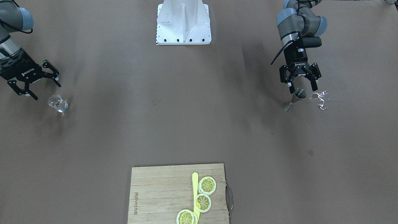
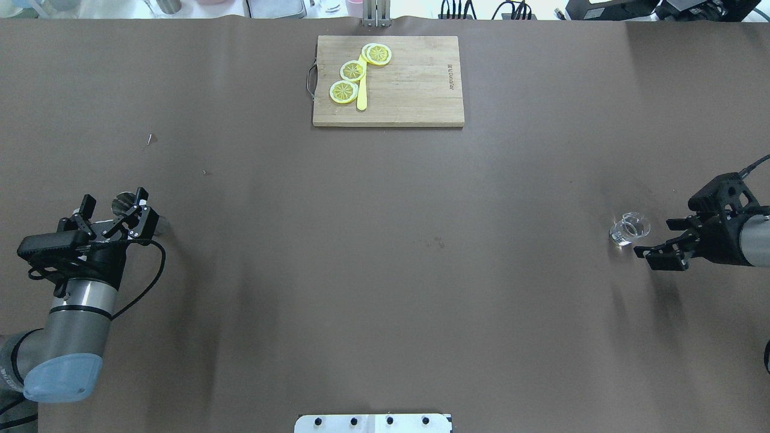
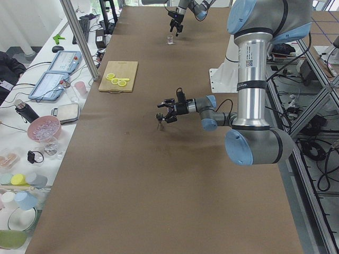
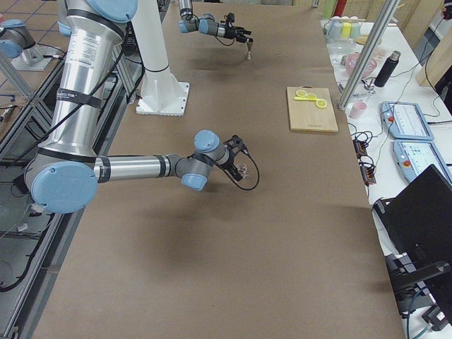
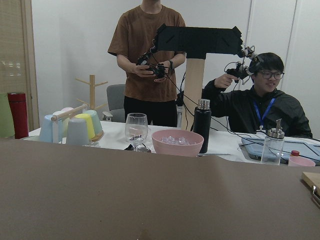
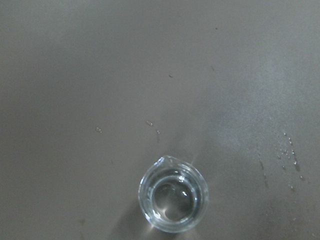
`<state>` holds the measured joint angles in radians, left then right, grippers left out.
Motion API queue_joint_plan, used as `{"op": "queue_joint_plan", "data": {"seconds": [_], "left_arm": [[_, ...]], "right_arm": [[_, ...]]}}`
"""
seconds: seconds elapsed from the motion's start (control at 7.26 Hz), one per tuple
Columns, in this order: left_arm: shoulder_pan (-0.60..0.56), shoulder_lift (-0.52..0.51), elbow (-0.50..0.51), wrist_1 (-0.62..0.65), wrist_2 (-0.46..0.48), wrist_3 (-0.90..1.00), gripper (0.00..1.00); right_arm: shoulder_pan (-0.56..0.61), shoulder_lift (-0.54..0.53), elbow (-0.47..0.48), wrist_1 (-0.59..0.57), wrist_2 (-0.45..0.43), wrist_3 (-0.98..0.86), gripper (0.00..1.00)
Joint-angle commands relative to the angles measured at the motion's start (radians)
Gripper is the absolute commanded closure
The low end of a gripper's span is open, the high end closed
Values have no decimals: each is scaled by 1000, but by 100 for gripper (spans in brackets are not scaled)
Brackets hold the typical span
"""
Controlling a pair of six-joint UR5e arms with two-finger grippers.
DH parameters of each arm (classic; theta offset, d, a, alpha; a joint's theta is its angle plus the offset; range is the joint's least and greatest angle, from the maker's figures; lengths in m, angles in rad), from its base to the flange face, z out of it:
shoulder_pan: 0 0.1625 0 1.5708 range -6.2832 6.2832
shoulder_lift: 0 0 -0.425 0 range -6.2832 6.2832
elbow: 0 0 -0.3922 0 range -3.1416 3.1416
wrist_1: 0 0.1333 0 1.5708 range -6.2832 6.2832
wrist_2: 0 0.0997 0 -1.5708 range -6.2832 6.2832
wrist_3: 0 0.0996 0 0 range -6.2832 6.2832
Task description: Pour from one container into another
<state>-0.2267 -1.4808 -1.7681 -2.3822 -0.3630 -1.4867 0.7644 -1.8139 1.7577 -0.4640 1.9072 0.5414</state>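
Observation:
I need to next move my left gripper down to the narrow middle (image 1: pixel 293 102) of the metal jigger, between its two cups, and close it there.
A small metal jigger (image 1: pixel 294 99) stands on the brown table, its upper cup between the spread fingers of my left gripper (image 1: pixel 303 89), which is open and hangs just over it. The overhead view shows the same jigger (image 2: pixel 124 201) under the left gripper (image 2: pixel 115 198). A clear glass beaker (image 1: pixel 58 104) holding clear liquid stands far across the table. My right gripper (image 1: pixel 46 91) is open beside it, not touching. The right wrist view looks straight down into the beaker (image 6: pixel 173 200). From overhead the beaker (image 2: pixel 630 229) sits just left of the right gripper (image 2: pixel 657 239).
A shiny puddle of spilled liquid (image 1: pixel 321 99) lies on the table beside the jigger. A wooden cutting board (image 2: pixel 415 96) with lemon slices (image 2: pixel 353 70) and a yellow knife sits at the far middle edge. The robot's white base (image 1: pixel 183 25) stands mid-table. Operators are beyond the table's far side.

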Motion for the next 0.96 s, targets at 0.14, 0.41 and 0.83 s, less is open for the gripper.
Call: {"op": "queue_joint_plan", "data": {"seconds": [0.14,0.41,0.83], "left_arm": [[12,-24,59,0,16,-30,3],[13,-48,100,1,16,-58,3],[13,-95,171,1,16,-63,3]], "right_arm": [[-11,12,-3,1,-4,-87,0],[-13,15,-38,7,10,-121,0],[-10,30,-40,5,12,-107,0]]}}
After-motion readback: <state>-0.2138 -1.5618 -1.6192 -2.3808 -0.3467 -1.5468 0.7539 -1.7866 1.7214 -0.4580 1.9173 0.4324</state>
